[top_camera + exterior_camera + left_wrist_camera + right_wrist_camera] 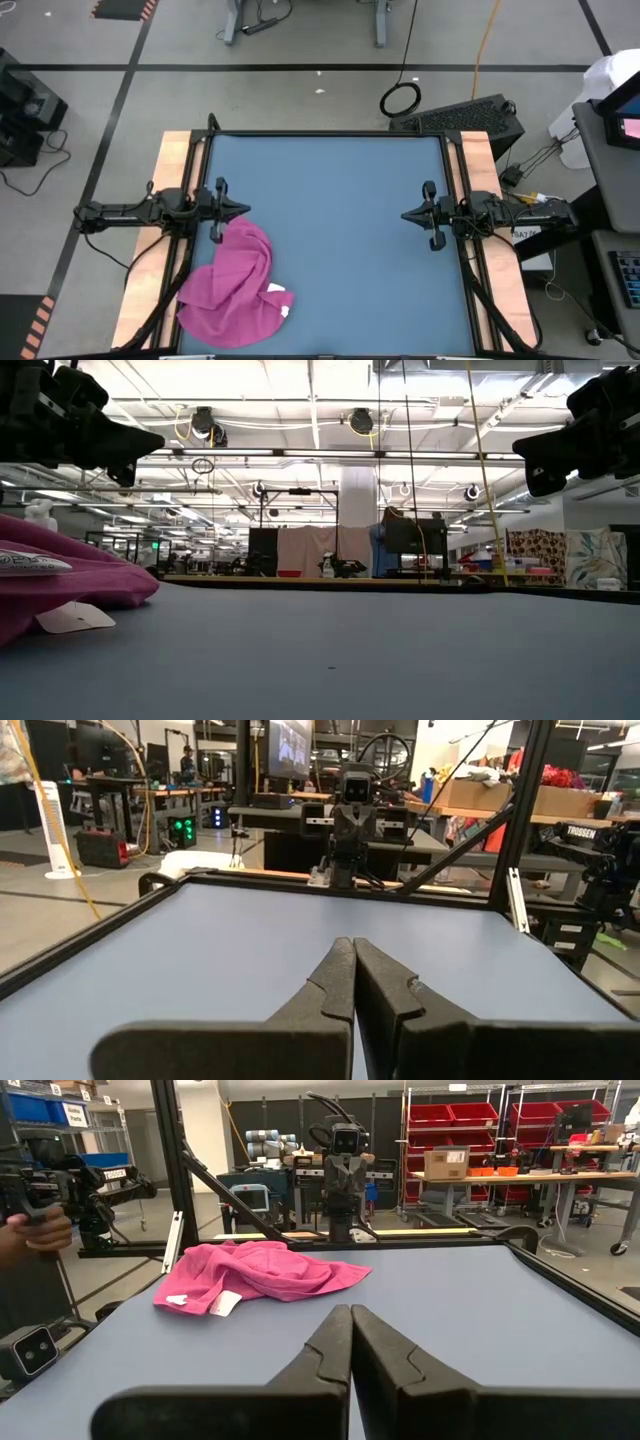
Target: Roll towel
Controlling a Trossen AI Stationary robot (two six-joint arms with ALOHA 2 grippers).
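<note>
The robot's left gripper needs to next go to the magenta-pink towel's far edge (248, 226), the one beyond the white tag, and close there.
The towel (232, 285) is a crumpled magenta-pink cloth with a small white tag (285, 310). It lies bunched on the blue tabletop (350, 230) at the near left; the towel (255, 1273) also shows in the right wrist view and the towel (70, 575) at the left of the low view. My left gripper (245, 209) hovers shut at the table's left side, just beyond the towel's far end and above it. My right gripper (405, 215) hovers shut at the table's right side, far from the towel. Both point level toward the table's middle.
Black frame rails edge the table, with wooden strips (170, 180) outside them on the left and right. A person's hand (35, 1230) shows beyond the table's near left corner in the right wrist view. The blue surface right of the towel is bare.
</note>
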